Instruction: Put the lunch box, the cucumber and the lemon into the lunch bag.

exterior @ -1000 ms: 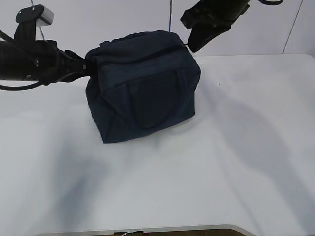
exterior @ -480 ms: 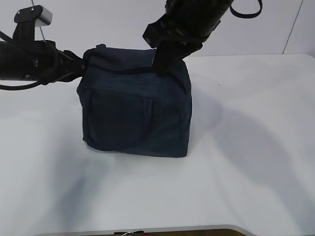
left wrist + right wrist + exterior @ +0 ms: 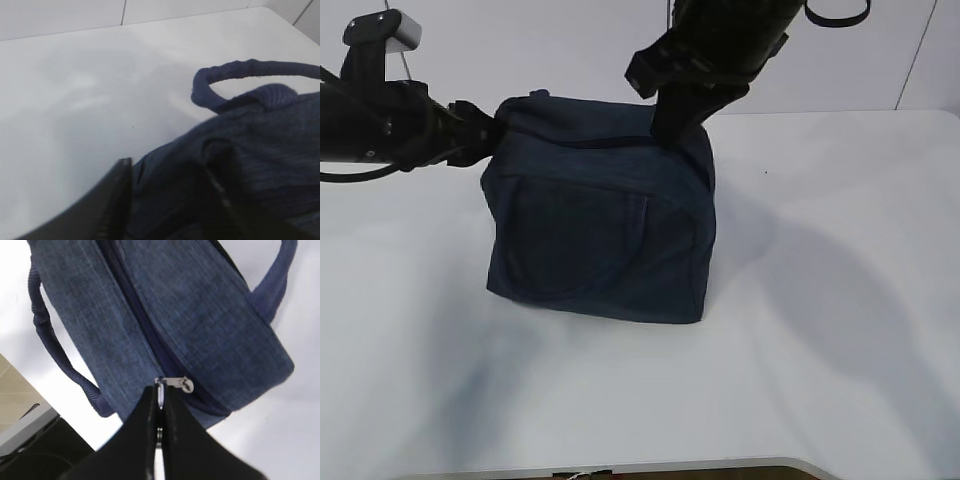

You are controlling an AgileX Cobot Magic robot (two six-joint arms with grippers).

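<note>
Next, I back my left gripper off from the lunch bag's end corner, turn it and pinch the front fabric [image 3: 546, 158] beside the zipper to hold the bag steady.
The dark navy lunch bag [image 3: 600, 220] stands on the white table, its zipper running along the top. My right gripper [image 3: 670, 128] is at the bag's top right end. In the right wrist view it [image 3: 160, 390] is shut on the silver ring pull [image 3: 160, 394] beside the zipper slider [image 3: 179, 384]. My left gripper [image 3: 485, 128] is at the bag's upper left corner. Its jaws [image 3: 165, 170] stand apart with bag fabric [image 3: 270, 130] lying between them, below a loop handle [image 3: 240, 67]. The lunch box, the cucumber and the lemon are out of view.
The white table [image 3: 840, 300] stretches right and toward the front edge [image 3: 620, 468]. A white wall stands close behind the bag. In the right wrist view, floor and a dark base [image 3: 25, 450] show past the table's edge.
The bag was tilted and raised; it now stands flat on the table. My right gripper moved left with the ring pull. My left jaws have parted.
</note>
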